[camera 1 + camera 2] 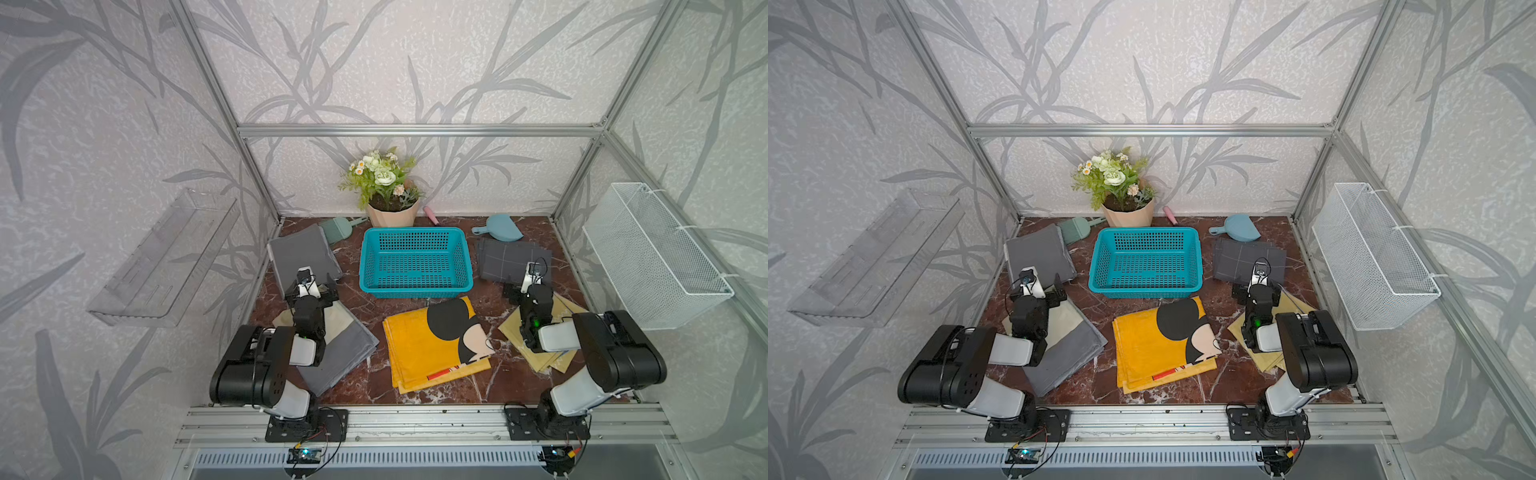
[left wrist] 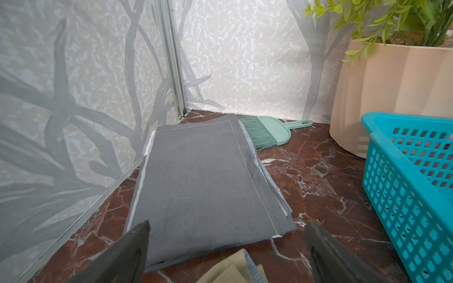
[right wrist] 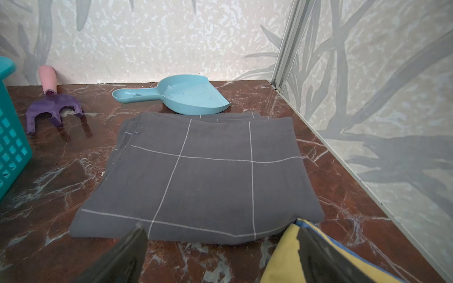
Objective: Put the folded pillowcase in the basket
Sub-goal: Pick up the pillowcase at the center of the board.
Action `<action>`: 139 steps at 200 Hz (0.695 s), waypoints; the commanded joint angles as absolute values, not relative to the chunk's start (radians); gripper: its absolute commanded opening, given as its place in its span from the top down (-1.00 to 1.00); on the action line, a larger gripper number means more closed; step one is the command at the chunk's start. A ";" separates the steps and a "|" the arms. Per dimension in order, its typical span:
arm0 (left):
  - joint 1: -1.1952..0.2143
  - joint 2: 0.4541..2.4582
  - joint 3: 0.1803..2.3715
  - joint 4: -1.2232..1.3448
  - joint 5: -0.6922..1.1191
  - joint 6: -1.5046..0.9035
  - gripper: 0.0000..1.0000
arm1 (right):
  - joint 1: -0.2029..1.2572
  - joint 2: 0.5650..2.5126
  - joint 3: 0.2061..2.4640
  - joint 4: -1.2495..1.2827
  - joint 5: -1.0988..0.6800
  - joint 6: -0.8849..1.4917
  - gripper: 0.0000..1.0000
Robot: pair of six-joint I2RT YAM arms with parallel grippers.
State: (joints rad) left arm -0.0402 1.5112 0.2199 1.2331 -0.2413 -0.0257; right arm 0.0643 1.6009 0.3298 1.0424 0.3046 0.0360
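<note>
My right gripper needs to grip the yellow mouse pillowcase at its side edge [image 1: 477, 321] facing the pale yellow pillowcase, where the black print is.
The turquoise basket [image 1: 415, 262] [image 1: 1145, 262] stands empty at the middle back of the marble table. Several folded pillowcases lie around it: a yellow one with a cartoon mouse [image 1: 432, 349] in front, a plain grey one [image 2: 203, 186] at the back left, a grey and beige one [image 1: 345, 345] under the left arm, a dark grey checked one [image 3: 208, 176] at the back right, and a pale yellow one [image 1: 557, 324] under the right arm. My left gripper [image 2: 226, 225] [image 1: 311, 293] hovers open at the plain grey one's near edge. My right gripper [image 3: 220, 227] [image 1: 530, 293] hovers open before the checked one.
A flower pot [image 1: 390, 208] stands behind the basket, with a green brush [image 2: 264, 132] to its left. A blue dustpan [image 3: 186, 95] and a purple rake [image 3: 54, 105] lie at the back right. A white wire basket [image 1: 652, 257] and a clear shelf [image 1: 166, 257] hang on the side walls.
</note>
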 commanded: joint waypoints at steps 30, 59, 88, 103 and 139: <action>-0.046 1.520 0.234 1.244 -0.244 -0.017 -1.00 | 0.061 1.596 0.347 1.047 0.300 0.046 -0.98; -0.043 1.519 0.234 1.241 -0.237 -0.019 -1.00 | 0.061 1.596 0.349 1.045 0.301 0.046 -0.98; -0.042 1.519 0.234 1.241 -0.236 -0.018 -1.00 | 0.061 1.597 0.348 1.044 0.301 0.046 -0.98; -0.043 1.518 0.233 1.241 -0.236 -0.020 -1.00 | 0.061 1.595 0.349 1.044 0.300 0.046 -0.98; -0.043 1.518 0.234 1.242 -0.237 -0.018 -1.00 | 0.061 1.596 0.346 1.052 0.302 0.045 -0.98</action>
State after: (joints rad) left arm -0.0402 1.5112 0.2199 1.2331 -0.2409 -0.0257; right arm 0.0643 1.6009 0.3298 1.0420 0.3046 0.0360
